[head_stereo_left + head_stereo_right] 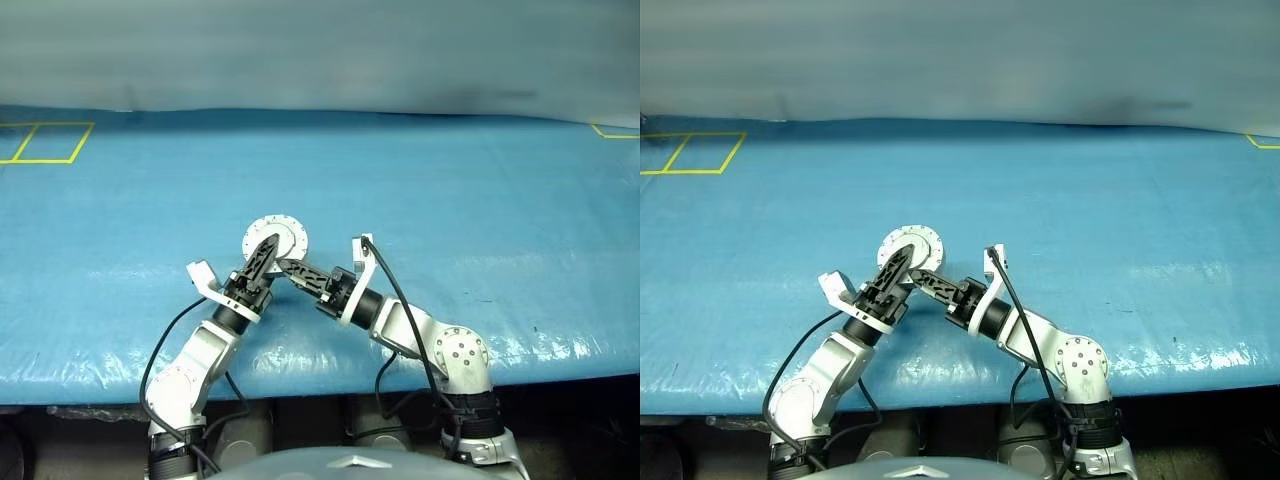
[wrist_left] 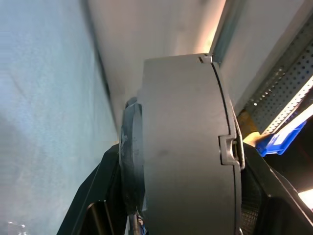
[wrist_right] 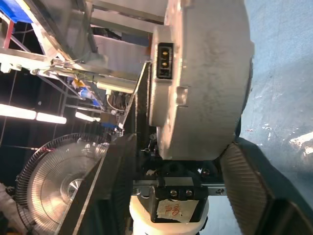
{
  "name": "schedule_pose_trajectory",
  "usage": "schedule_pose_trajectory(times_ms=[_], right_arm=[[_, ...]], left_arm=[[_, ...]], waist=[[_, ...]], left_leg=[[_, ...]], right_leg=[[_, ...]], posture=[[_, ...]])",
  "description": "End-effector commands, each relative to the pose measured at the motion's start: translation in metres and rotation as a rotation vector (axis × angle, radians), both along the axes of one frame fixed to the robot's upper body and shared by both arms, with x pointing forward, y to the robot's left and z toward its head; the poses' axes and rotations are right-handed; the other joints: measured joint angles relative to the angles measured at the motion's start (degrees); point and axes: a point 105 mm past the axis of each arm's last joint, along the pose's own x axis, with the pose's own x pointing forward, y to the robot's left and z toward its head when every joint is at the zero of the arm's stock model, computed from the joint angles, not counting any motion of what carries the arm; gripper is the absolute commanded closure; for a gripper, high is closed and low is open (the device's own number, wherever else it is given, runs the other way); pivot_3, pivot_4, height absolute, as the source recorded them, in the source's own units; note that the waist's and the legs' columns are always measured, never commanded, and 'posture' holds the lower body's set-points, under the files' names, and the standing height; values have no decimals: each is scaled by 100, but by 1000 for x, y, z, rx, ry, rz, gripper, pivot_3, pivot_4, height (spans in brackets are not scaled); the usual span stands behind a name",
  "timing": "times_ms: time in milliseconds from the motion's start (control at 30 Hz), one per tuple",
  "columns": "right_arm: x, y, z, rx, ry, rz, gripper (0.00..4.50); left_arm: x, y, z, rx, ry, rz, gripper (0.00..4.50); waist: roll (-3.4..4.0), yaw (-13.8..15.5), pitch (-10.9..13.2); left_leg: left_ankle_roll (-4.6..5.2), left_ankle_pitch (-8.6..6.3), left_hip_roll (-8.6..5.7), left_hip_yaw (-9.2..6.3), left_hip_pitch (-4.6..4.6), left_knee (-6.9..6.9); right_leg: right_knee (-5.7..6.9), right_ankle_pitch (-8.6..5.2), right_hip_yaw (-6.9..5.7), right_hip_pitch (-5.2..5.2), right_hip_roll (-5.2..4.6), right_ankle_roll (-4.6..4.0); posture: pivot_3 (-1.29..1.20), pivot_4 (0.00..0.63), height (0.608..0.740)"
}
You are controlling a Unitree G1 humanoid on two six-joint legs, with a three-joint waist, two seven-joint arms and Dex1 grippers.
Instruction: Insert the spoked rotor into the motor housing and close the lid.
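Note:
Next, I will lower the motor housing, now held well above the table, and let go of it with my left gripper on the bare blue table, partway (image 1: 216, 198) toward the yellow tape squares.
The motor housing (image 1: 275, 237) is a round grey drum held well above the blue table, one flat face turned up toward the head camera. My left gripper (image 1: 262, 255) is shut on it, and in the left wrist view one black finger (image 2: 98, 200) presses each flat end of the housing (image 2: 181, 147). My right gripper (image 1: 285, 265) reaches in from the right. Its jaws stand open around the housing (image 3: 200, 83), with one finger (image 3: 115, 181) clear of it. The lid appears shut against the housing. The spoked rotor is hidden.
The blue plastic-covered table (image 1: 480, 200) stretches wide on all sides of the grippers. Yellow tape squares (image 1: 45, 142) mark its far left corner, and another yellow mark (image 1: 612, 132) sits at the far right. The table's front edge (image 1: 560, 375) runs just below the arms.

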Motion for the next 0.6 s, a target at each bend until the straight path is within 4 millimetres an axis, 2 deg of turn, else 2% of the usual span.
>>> schedule_pose_trajectory(times_ms=[33,100,233,367,600], right_arm=[[0,-7,14,22,-88,-27,647],[3,-14,2,-90,-125,-68,0],[2,-21,-19,-367,-270,-84,0],[5,-28,-28,-502,-366,-152,0],[7,-39,-43,-816,-640,-210,0]], left_arm=[[4,5,12,17,-43,30,2035],[9,10,12,50,-35,47,2036],[19,18,5,150,7,74,2036],[35,32,-2,269,50,143,2036],[72,72,4,359,51,299,2036]], waist=[[0,2,0],[0,6,0],[0,13,0],[-2,20,0],[-17,32,8]], left_leg=[[0,0,0,0,0,0],[0,0,-1,0,0,1],[0,0,-2,0,1,3],[-1,0,-2,-1,1,2],[-2,1,-3,0,4,7]], right_leg=[[0,0,0,0,0,0],[0,0,0,1,-1,0],[0,0,-1,1,0,0],[1,0,-1,1,0,1],[2,3,0,6,2,5]], posture=[[0,150,740],[0,150,740],[0,150,740],[0,150,740],[0,150,740]])
